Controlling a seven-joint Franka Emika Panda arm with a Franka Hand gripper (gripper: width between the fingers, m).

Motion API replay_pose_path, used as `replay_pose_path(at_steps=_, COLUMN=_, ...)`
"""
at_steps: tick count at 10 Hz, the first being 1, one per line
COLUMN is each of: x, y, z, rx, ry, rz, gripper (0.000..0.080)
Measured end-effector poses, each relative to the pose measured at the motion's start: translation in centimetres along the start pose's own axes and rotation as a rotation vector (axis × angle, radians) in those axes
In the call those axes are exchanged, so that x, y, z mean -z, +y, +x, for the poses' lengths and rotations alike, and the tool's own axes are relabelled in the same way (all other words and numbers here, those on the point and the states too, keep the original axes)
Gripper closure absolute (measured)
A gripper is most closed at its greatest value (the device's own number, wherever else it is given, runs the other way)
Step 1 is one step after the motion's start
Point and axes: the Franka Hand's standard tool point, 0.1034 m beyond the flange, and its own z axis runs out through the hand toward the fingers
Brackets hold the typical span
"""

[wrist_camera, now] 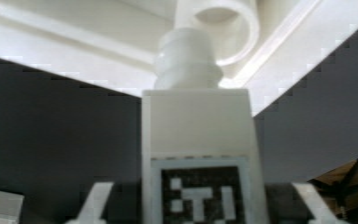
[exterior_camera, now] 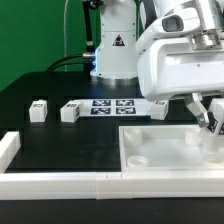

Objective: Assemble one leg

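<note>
The robot's gripper will release the white leg in the panel's round corner socket (exterior_camera: 213,151) (wrist_camera: 218,18) nearest the front rail, under the robot's hand.
My gripper (exterior_camera: 207,124) hangs tilted over the far right part of the large white panel (exterior_camera: 160,152). In the wrist view it (wrist_camera: 202,205) is shut on a white leg (wrist_camera: 197,130) with a square tag sticker. One finger (wrist_camera: 98,200) shows on each side of the leg. The leg's narrow round tip (wrist_camera: 190,55) points at a round corner socket (wrist_camera: 224,18) of the panel and stops just short of it. In the exterior view the held leg shows below the hand at the right edge.
Three loose white legs (exterior_camera: 38,110) (exterior_camera: 70,112) (exterior_camera: 160,107) stand in a row on the black table. The marker board (exterior_camera: 112,105) lies between them. A white rail (exterior_camera: 60,182) runs along the front edge and turns up at the exterior view's left (exterior_camera: 8,148).
</note>
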Motion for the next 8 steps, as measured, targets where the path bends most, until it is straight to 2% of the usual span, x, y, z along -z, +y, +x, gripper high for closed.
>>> replay_pose_path(at_steps=2, x=-0.2, y=-0.3, z=-0.6, rx=0.0, ry=-0.007, rz=0.004, gripper=0.0509)
replay_pose_path(at_steps=6, x=-0.6, y=-0.7, z=-0.8, rx=0.0, ry=0.002, rz=0.007, gripper=0.0509)
replay_pose_path(at_steps=8, x=-1.0, y=-1.0, z=-1.5, rx=-0.002, ry=-0.015, rz=0.014, gripper=0.0509)
